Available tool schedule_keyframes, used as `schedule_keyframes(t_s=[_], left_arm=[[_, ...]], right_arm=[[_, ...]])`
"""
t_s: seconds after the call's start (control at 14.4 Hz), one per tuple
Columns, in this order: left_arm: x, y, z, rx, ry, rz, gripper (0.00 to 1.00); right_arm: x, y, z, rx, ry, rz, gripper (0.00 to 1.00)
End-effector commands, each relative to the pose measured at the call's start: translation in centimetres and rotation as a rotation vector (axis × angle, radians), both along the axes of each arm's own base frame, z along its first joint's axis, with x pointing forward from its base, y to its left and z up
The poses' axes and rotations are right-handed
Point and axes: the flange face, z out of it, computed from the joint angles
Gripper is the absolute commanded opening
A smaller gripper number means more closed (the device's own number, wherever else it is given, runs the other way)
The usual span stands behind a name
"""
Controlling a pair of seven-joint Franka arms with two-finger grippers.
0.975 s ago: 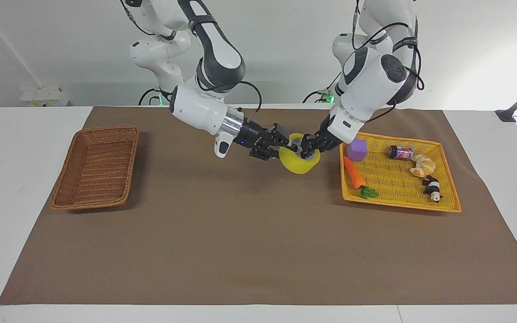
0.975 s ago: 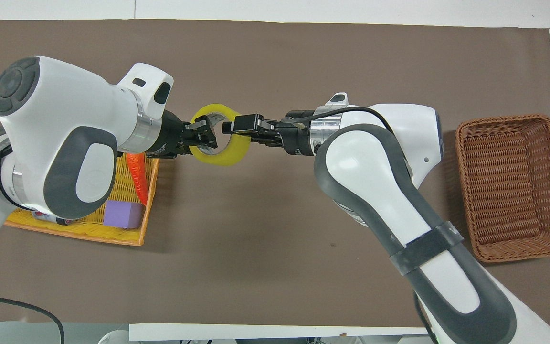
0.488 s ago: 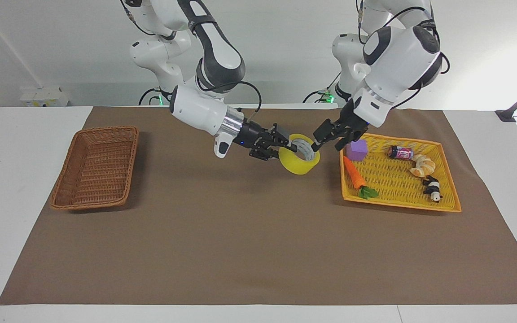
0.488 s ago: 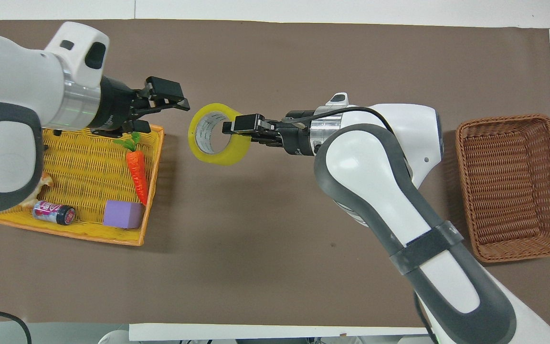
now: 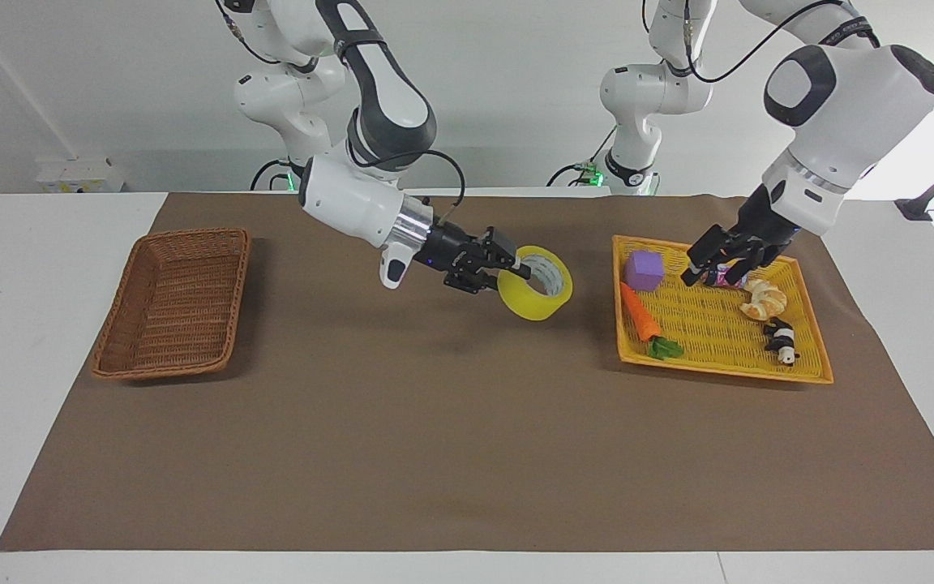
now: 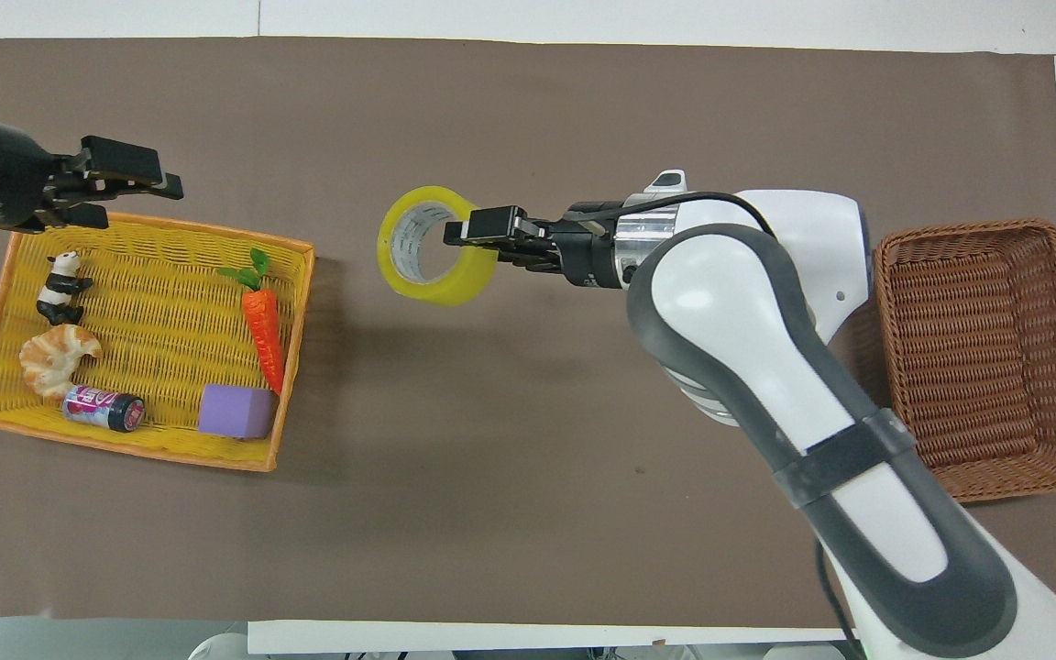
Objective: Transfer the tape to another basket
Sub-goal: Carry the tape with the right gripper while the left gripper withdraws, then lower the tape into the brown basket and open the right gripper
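Next, my right gripper sets the yellow tape roll free near the middle of the brown wicker basket's bottom [image 6: 976, 375].
The yellow tape roll [image 5: 536, 285] hangs in the air over the middle of the brown mat, its pale core showing; it also shows in the overhead view [image 6: 436, 249]. My right gripper [image 5: 517, 267] is shut on the roll's wall, one finger inside the core; it also shows in the overhead view [image 6: 466, 230]. The brown wicker basket [image 5: 191, 236] lies empty at the right arm's end of the table, and shows in the overhead view too [image 6: 968, 229]. My left gripper [image 5: 709, 261] is open and empty, raised over the yellow tray [image 5: 718, 370]; it also shows in the overhead view [image 6: 129, 174].
The yellow tray [image 6: 125, 449] at the left arm's end holds a carrot [image 6: 262, 321], a purple block [image 6: 235, 411], a small can [image 6: 104, 408], a croissant [image 6: 56, 357] and a toy panda [image 6: 59, 286]. A brown mat [image 5: 434, 422] covers the table.
My left gripper let go of the tape, opened and drew back over the yellow tray. My right gripper kept the roll and shifted it slightly toward the basket's end.
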Motion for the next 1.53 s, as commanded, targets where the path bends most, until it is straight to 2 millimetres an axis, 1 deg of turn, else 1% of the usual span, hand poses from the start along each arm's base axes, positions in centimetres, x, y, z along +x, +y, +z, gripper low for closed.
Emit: schedule_keyframes(t_s=[0.0, 0.07, 0.14, 0.21, 0.28, 0.35, 0.42, 0.49, 0.56, 0.63, 0.7, 0.77, 0.84, 0.91, 0.98, 1.04, 1.11, 1.32, 1.39, 1.46], left_arm=[[-1.5, 2.5, 1.2, 0.149, 0.021, -0.135, 0.99], [-1.9, 2.8, 2.0, 0.187, 0.026, -0.156, 0.99], [-1.9, 3.1, 2.7, 0.193, 0.028, -0.168, 0.99], [-1.9, 3.1, 3.6, 0.195, 0.023, -0.175, 0.99], [-1.9, 3.2, 4.7, 0.197, 0.026, -0.176, 0.99], [-1.8, 3.7, 5.9, 0.202, 0.020, -0.169, 0.99], [-1.9, 4.2, 6.9, 0.223, 0.013, -0.165, 0.99], [-2.0, 4.4, 7.0, 0.251, 0.017, -0.168, 0.99], [-1.8, 4.7, 7.0, 0.278, 0.005, -0.172, 0.99], [-1.7, 5.3, 6.8, 0.300, -0.001, -0.179, 0.99], [-1.6, 6.3, 6.5, 0.309, -0.007, -0.182, 0.99], [-1.6, 7.2, 6.0, 0.314, -0.017, -0.196, 0.99], [-1.7, 7.4, 5.2, 0.314, -0.011, -0.208, 0.99], [-1.9, 7.5, 4.5, 0.317, 0.007, -0.211, 0.99], [-2.2, 7.7, 4.2, 0.317, 0.019, -0.210, 0.99], [-2.5, 7.8, 4.4, 0.315, 0.025, -0.205, 1.00], [-2.6, 8.0, 4.2, 0.313, 0.039, -0.198, 1.00], [-2.6, 7.9, 4.3, 0.314, 0.038, -0.199, 1.00], [-2.6, 7.7, 4.3, 0.314, 0.037, -0.202, 1.00], [-2.6, 7.6, 4.4, 0.314, 0.032, -0.203, 1.00]], right_arm=[[2.0, -8.3, 0.8, -0.007, -0.001, 0.070, 0.00], [2.3, -11.8, 0.7, -0.025, -0.004, 0.106, 0.00], [2.4, -16.0, 0.8, -0.032, -0.014, 0.141, 0.00], [2.2, -20.1, 0.4, -0.044, -0.019, 0.169, 0.00], [1.8, -24.2, 0.1, -0.065, -0.013, 0.186, 0.00], [1.0, -29.2, -0.1, -0.091, 0.002, 0.187, 0.00], [0.1, -33.2, -0.4, -0.109, 0.003, 0.196, 0.00], [-1.1, -37.3, -0.6, -0.132, -0.002, 0.194, 0.00], [-2.7, -42.1, -0.9, -0.166, 0.011, 0.178, 0.00], [-4.3, -45.8, -1.2, -0.193, 0.034, 0.157, 0.00], [-5.9, -49.0, -1.6, -0.226, 0.046, 0.147, 0.00], [-7.2, -51.2, -2.0, -0.263, 0.052, 0.156, 0.00], [-8.6, -53.9, -3.1, -0.282, 0.044, 0.162, 0.00], [-9.5, -56.0, -5.1, -0.270, 0.037, 0.168, 0.00], [-10.3, -57.5, -7.0, -0.251, 0.025, 0.177, 0.00], [-10.6, -58.0, -8.3, -0.245, 0.003, 0.202, 0.00], [-10.6, -58.0, -9.0, -0.250, -0.011, 0.227, 0.00], [-10.5, -58.0, -9.4, -0.272, -0.023, 0.235, 0.00], [-10.8, -58.1, -10.2, -0.282, -0.030, 0.251, 0.00], [-11.1, -58.2, -11.4, -0.282, -0.044, 0.268, 0.00]])
